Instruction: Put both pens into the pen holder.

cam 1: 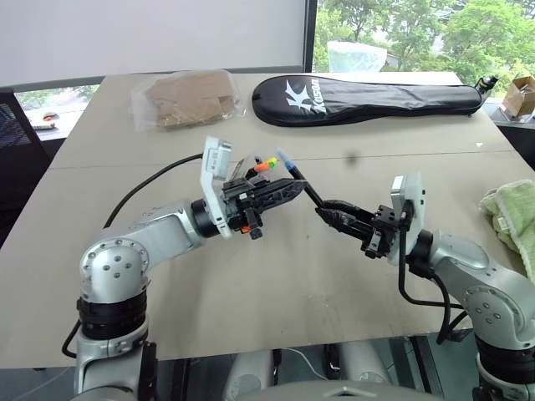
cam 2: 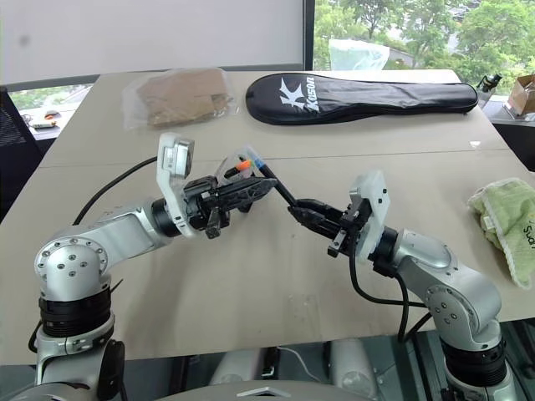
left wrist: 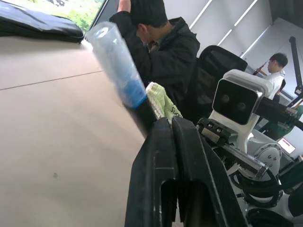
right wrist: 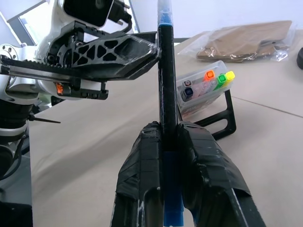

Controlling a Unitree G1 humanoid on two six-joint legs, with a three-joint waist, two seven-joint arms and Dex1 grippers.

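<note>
The body of the pen is outside the shut fingers of my left gripper, so next my left gripper opens and takes hold of the pen near its clear end (cam 1: 286,159) before my right gripper lets go of the pen.
The dark pen with a clear cap (cam 1: 308,190) is held up above the table, cap pointing away, with my right gripper (cam 1: 324,209) shut on its blue end. My left gripper (cam 1: 297,182) is shut, and its tips rest against the barrel just below the cap. I cannot tell whether they pinch it. The clear pen holder (right wrist: 201,92) stands on its black triangular stand on the table behind the left gripper. The orange-ended marker (right wrist: 209,74) sits in it beside a yellow-green highlighter (right wrist: 226,76).
A black racket bag (cam 1: 368,98) and a clear bag of brown cardboard (cam 1: 188,98) lie at the table's far side. A green towel (cam 1: 510,213) is at the right edge. A person in a dark jacket (left wrist: 165,47) sits beyond the table.
</note>
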